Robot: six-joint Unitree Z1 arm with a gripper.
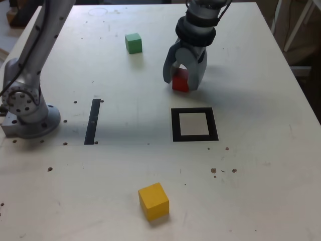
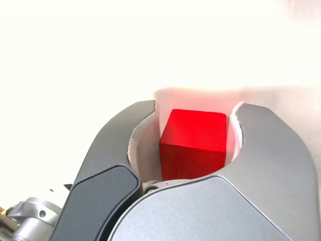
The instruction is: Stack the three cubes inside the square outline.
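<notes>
Next, my gripper lets go of the red cube on the pale centre of the square outline [image 1: 192, 120], near the outline's far edge.
The red cube [image 1: 179, 82] rests on the table just beyond the square outline [image 1: 194, 125], a thick black frame with a pale centre. My gripper [image 1: 180, 84] reaches down around the cube, one finger on each side. In the wrist view the red cube [image 2: 193, 145] sits between the grey fingers [image 2: 120, 145] of the gripper [image 2: 196, 107], with the jaws closed on it. The green cube [image 1: 133, 43] lies farther back toward the exterior view's left. The yellow cube [image 1: 153, 201] sits near the front edge, apart from the outline.
The arm's grey base [image 1: 27, 108] stands at the exterior view's left edge. A narrow straight black strip [image 1: 93, 121] lies between the base and the outline. Small dark specks dot the pale tabletop [image 1: 261, 165]. Furniture legs [image 1: 296, 25] show past the table's far right corner.
</notes>
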